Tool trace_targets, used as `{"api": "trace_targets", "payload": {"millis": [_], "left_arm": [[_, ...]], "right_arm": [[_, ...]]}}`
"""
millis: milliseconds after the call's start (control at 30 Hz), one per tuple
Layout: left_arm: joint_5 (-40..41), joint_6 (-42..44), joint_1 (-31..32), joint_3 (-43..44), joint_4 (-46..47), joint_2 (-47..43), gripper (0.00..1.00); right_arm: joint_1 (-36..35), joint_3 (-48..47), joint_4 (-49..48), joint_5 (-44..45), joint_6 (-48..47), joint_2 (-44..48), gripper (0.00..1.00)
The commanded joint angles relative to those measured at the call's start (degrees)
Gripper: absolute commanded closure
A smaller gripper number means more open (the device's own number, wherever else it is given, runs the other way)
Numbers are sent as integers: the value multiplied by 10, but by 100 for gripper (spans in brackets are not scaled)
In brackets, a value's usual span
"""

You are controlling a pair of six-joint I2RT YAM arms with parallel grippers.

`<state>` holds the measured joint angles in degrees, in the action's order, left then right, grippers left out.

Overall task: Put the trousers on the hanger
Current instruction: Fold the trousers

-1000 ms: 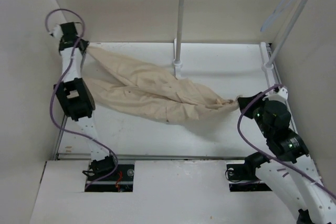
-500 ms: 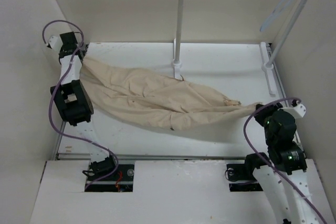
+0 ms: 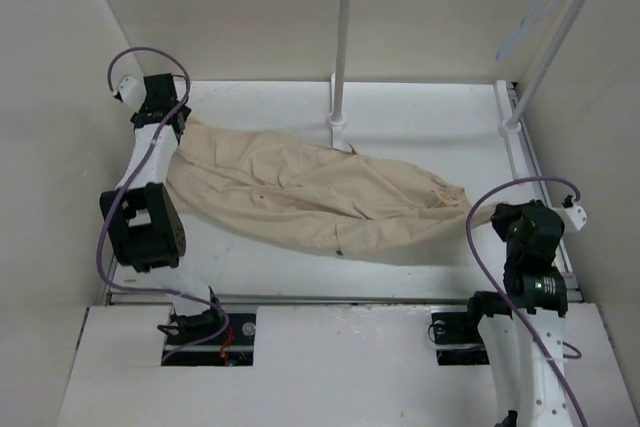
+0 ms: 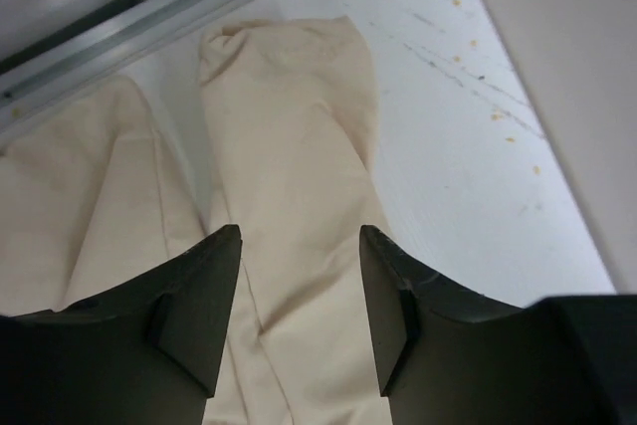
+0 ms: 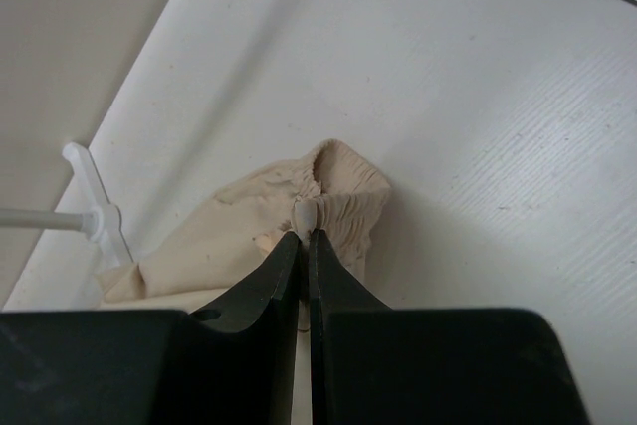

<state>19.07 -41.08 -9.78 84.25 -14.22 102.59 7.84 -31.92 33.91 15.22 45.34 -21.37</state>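
The left gripper needs to close on the near leg's end (image 3: 171, 190) (image 4: 20, 151) of the beige trousers, on the leg lying nearer the front rail.
The beige trousers (image 3: 310, 192) lie spread flat across the table, leg ends at the left and gathered waistband at the right. My left gripper (image 3: 172, 127) is open above the two leg ends; in the left wrist view its jaws (image 4: 299, 236) stand apart over the cloth (image 4: 289, 126) and hold nothing. My right gripper (image 3: 481, 215) is shut on the waistband; the right wrist view shows its tips (image 5: 309, 231) pinching a fold of the gathered band (image 5: 343, 196). The pale hanger (image 3: 540, 2) hangs high at the back right, far from both grippers.
A white upright pole (image 3: 343, 37) stands on its base at the back centre, touching the trousers' far edge. A slanted white pole (image 3: 560, 42) rises at the right from a base (image 3: 512, 127). Walls close in left, back and right. A rail (image 3: 300, 297) runs along the front.
My left gripper has let go of the leg ends and shifted right. My right gripper pulled the waistband to the right and nearer. The trousers went from a twisted bundle to lying flat.
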Motion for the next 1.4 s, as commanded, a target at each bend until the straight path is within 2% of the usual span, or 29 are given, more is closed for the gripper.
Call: {"api": "trace_targets", "payload": {"millis": [0,267,467,633,933,1200,1267,1367], "left_arm": [[66,-9,-4,-57,19,-128,54],[1,-51,-107,-221,-59,-253,64],[-61,-56,-164,-305,-32,-262,55],[-69,-50,-178,-326,-12,-238,48],[-63,-44,-208,-335,35,-178,48],[-105,-42,-207,-312,104,-103,48],[-104,-43,-204,-305,115,-80,55],[-103,-44,-200,-287,121,-58,84]], "right_arm": [[-11,-5,-65,-2,12,15,96],[-116,-5,-68,22,-3,48,96],[-186,9,-68,25,-5,69,96],[-218,8,-77,24,-9,65,96],[-232,12,-86,11,-9,70,96],[-252,6,-82,20,-10,69,96],[-252,6,-78,24,-10,71,96],[-253,5,-62,40,-11,74,96]]}}
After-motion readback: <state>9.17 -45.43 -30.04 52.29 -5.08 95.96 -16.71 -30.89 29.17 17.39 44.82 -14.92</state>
